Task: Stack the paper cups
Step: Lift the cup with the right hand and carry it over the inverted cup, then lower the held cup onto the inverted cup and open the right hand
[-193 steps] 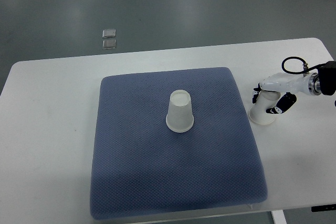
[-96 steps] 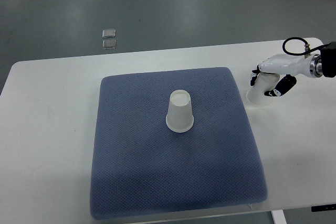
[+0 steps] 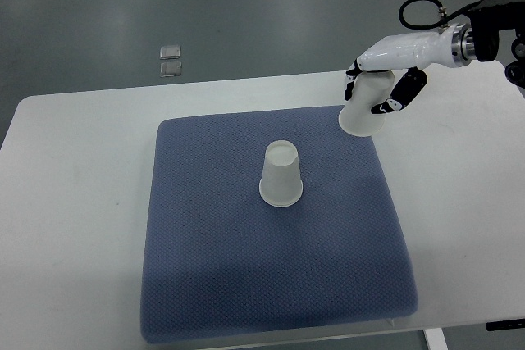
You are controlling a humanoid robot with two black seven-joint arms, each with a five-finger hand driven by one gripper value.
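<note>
The robot's right gripper needs to release its paper cup, now hanging above the mat's back corner, on top of the white cup (image 3: 280,143) that stands on the blue mat.
One white paper cup (image 3: 281,174) stands upside down near the middle of the blue mat (image 3: 205,268). A second white paper cup (image 3: 365,107), also mouth down, hangs in the air above the mat's back right corner. My right hand (image 3: 379,86) is shut on it, the arm reaching in from the right edge. The held cup is up and to the right of the standing cup, well apart from it. My left arm does not show.
The mat lies on a white table (image 3: 74,202) with bare surface on both sides. Two small clear squares (image 3: 171,60) sit on the grey floor beyond the table's back edge.
My right hand has lifted the cup off the table at the mat's right side and carried it up and to the left, over the mat's back right corner.
</note>
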